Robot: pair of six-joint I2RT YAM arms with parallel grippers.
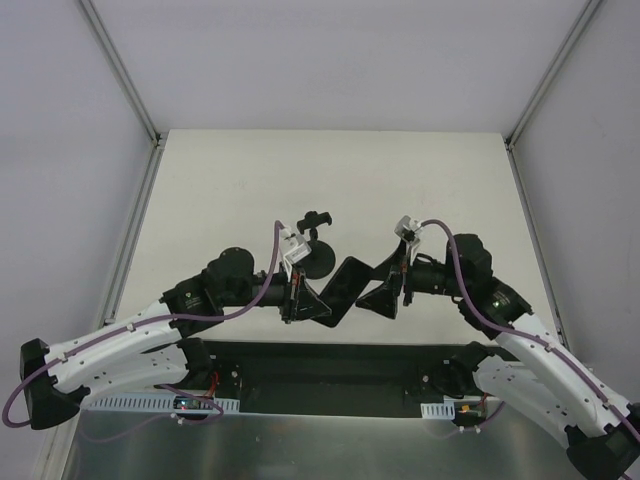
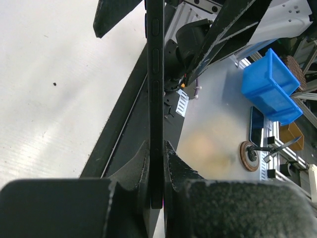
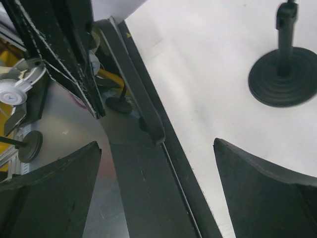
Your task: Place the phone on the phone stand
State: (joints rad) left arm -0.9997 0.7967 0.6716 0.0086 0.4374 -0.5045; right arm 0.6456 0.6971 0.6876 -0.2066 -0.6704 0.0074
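I should hold the phone with my right gripper while my left gripper takes the phone's far end (image 1: pixel 356 267), because my left gripper sits too close to the phone's near end.
The phone (image 1: pixel 347 288) is a thin black slab held above the table's near edge, between the two arms. My left gripper (image 1: pixel 308 303) is shut on its left end. In the left wrist view the phone (image 2: pixel 155 89) shows edge-on, clamped between my fingers (image 2: pixel 156 145). My right gripper (image 1: pixel 383 296) is open at the phone's right end. In the right wrist view the phone's rounded end (image 3: pixel 148 119) lies just beyond the gap between my wide-apart fingertips (image 3: pixel 156 143), not touching either. The phone stand (image 1: pixel 318 252) stands upright just behind the phone, its disc base also in the right wrist view (image 3: pixel 285 79).
A black strip (image 1: pixel 330 352) runs along the table's near edge, with a metal plate (image 1: pixel 320 440) below it. A blue bin (image 2: pixel 270 87) sits off the table beyond the arm bases. White walls and frame posts (image 1: pixel 120 70) bound the table.
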